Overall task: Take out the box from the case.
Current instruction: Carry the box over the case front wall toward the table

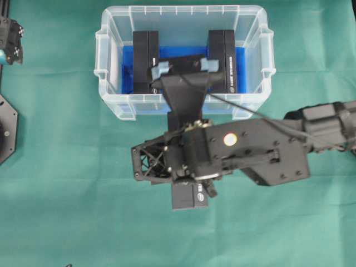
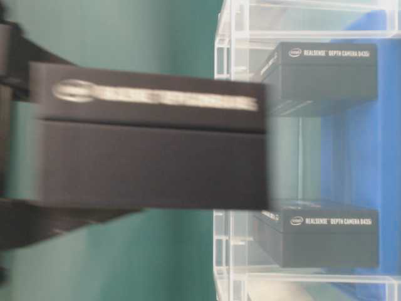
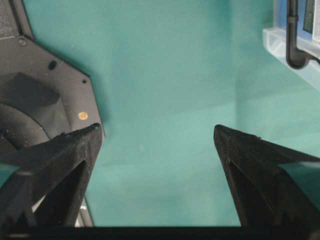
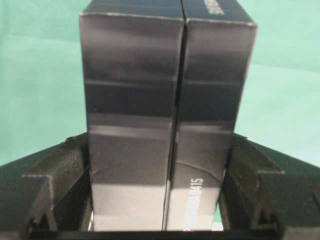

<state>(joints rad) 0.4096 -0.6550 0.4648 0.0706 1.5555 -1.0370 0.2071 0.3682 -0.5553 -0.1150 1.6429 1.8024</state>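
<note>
My right gripper will release the black box, now hanging outside the case, so that it rests on the green cloth (image 1: 191,173), in the spot just in front of the clear case.
My right gripper (image 1: 189,186) (image 4: 160,145) is shut on a black box (image 1: 189,196) (image 4: 165,100), one finger on each long side. The box hangs over the green cloth in front of the case (image 1: 111,33), outside it, and fills the table-level view as a blurred dark block (image 2: 150,150). The case is a clear plastic bin with a blue cloth (image 1: 183,53) on its bottom. Two more black boxes (image 1: 146,61) (image 1: 222,61) stand inside it, also seen through the wall (image 2: 326,75) (image 2: 326,235). My left gripper (image 1: 11,39) (image 3: 157,132) is open at the far left, over bare cloth.
A green cloth (image 1: 67,194) covers the table. The right arm (image 1: 311,133) reaches in from the right, and its black wrist mount (image 1: 183,89) overlaps the case's front rim. A black arm base (image 1: 5,128) (image 3: 40,90) sits at the left edge. A corner of the case (image 3: 285,42) shows in the left wrist view.
</note>
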